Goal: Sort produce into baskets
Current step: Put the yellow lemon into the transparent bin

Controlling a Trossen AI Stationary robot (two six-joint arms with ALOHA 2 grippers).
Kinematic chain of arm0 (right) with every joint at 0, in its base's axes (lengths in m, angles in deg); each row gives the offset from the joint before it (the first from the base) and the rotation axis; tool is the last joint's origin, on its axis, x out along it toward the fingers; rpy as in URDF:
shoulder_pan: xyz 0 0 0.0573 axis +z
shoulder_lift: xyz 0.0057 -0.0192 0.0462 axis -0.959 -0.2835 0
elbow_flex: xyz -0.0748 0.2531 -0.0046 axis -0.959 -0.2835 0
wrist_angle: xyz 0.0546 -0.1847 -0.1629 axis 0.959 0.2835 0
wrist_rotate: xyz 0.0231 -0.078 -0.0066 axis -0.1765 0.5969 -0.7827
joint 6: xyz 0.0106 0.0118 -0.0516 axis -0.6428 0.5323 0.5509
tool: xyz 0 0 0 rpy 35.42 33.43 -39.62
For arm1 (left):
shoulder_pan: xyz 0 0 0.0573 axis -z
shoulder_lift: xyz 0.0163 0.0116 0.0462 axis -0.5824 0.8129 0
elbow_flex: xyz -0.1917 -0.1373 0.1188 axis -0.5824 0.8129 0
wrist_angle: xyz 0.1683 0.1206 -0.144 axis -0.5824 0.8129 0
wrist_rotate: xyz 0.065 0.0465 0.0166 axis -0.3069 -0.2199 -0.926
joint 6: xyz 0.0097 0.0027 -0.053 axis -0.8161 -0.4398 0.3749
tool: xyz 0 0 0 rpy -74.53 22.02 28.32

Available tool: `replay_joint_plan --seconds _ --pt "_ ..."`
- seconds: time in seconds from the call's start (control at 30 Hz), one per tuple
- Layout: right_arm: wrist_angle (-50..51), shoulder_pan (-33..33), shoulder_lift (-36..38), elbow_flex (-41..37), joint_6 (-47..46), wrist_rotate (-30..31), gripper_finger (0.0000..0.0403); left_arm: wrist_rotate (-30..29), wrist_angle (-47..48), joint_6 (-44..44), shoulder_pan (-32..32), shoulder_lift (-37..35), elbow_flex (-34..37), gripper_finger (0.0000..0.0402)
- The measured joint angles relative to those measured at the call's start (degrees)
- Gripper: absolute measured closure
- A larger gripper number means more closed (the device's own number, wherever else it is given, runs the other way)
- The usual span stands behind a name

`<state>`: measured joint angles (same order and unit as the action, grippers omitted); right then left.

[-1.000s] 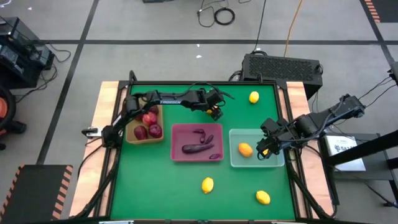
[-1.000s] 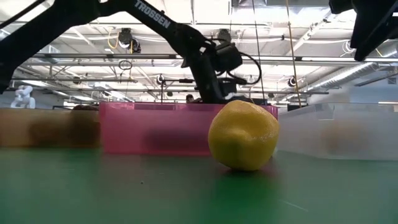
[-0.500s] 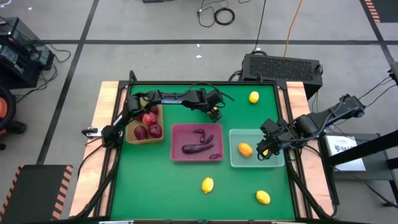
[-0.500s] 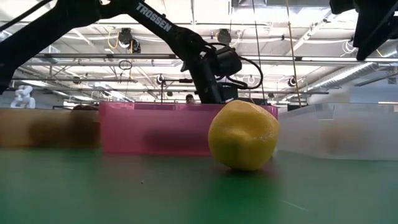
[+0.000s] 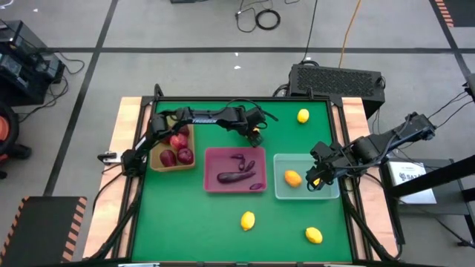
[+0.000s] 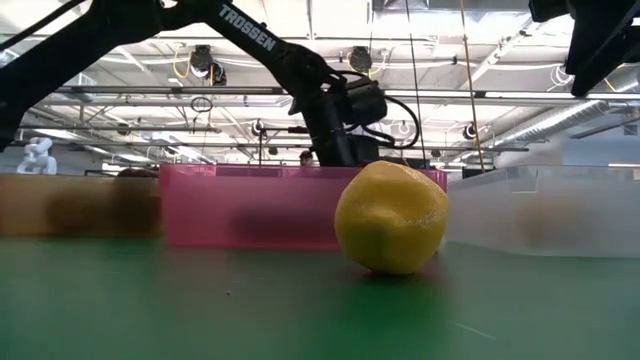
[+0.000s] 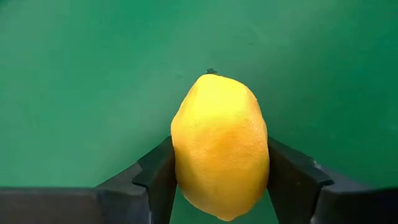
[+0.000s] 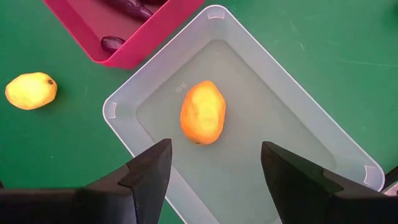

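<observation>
Next, my left gripper releases its yellow lemon in the clear tray, on the near side point(image 5: 285, 169) of the lemon there, closer to my left arm's base.
My left gripper point(image 5: 255, 134) is beyond the far edge of the pink-red tray point(image 5: 211, 170) and is shut on a yellow lemon point(image 7: 219, 143); in the high view the gripper hides that lemon. My right gripper point(image 5: 318, 178) hangs open and empty over the clear tray point(image 8: 298, 118). One lemon point(image 8: 203, 112) lies on that tray's floor. The pink-red tray holds dark-purple eggplants point(image 5: 236, 175). The tan tray point(image 5: 156, 165) holds dark-red apples point(image 5: 177, 148). My left gripper pinches the lemon between its two fingers, one on each long side point(image 7: 181, 171), across the fruit's width. The lemon's dark-tipped end point(image 7: 211, 72) points away from the wrist, along the fingers. Whether the lemon rests on the green table or hangs clear of it, I cannot tell.
Three loose lemons lie on the green table: one at the far right point(image 5: 303, 116), one near the front middle point(image 5: 247, 220) and one at the front right point(image 5: 314, 236). The front-middle lemon fills the low view point(image 6: 391, 217), in front of the pink-red tray.
My left gripper has shifted a little toward the table's left and has closed on the lemon.
</observation>
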<state>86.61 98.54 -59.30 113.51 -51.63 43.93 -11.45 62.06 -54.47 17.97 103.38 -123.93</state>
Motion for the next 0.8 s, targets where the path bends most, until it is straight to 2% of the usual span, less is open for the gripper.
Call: replay_joint_plan --seconds 0.23,0.4,0.57,0.67,0.8 --pt "0.02 0.00 0.00 0.00 0.35 0.01 0.0165 4.52 -0.11 0.38 1.14 0.00 -2.02 0.0197" --pt "-0.07 0.00 0.00 0.00 0.35 0.11 0.0165 7.48 -1.82 -0.03 2.90 -0.02 -6.26 0.0197" --pt "-0.20 0.00 0.00 0.00 0.35 0.26 0.0165 10.13 -9.21 0.29 5.82 -0.10 -10.25 0.0197" --pt "-0.22 0.00 0.00 0.00 0.35 0.46 0.0165 12.29 -17.04 0.35 8.80 -0.22 -10.47 0.0197" --pt "-0.22 -0.02 0.00 0.00 0.35 0.48 0.0165 11.94 -22.67 -0.84 13.53 -0.22 -10.45 0.0197"
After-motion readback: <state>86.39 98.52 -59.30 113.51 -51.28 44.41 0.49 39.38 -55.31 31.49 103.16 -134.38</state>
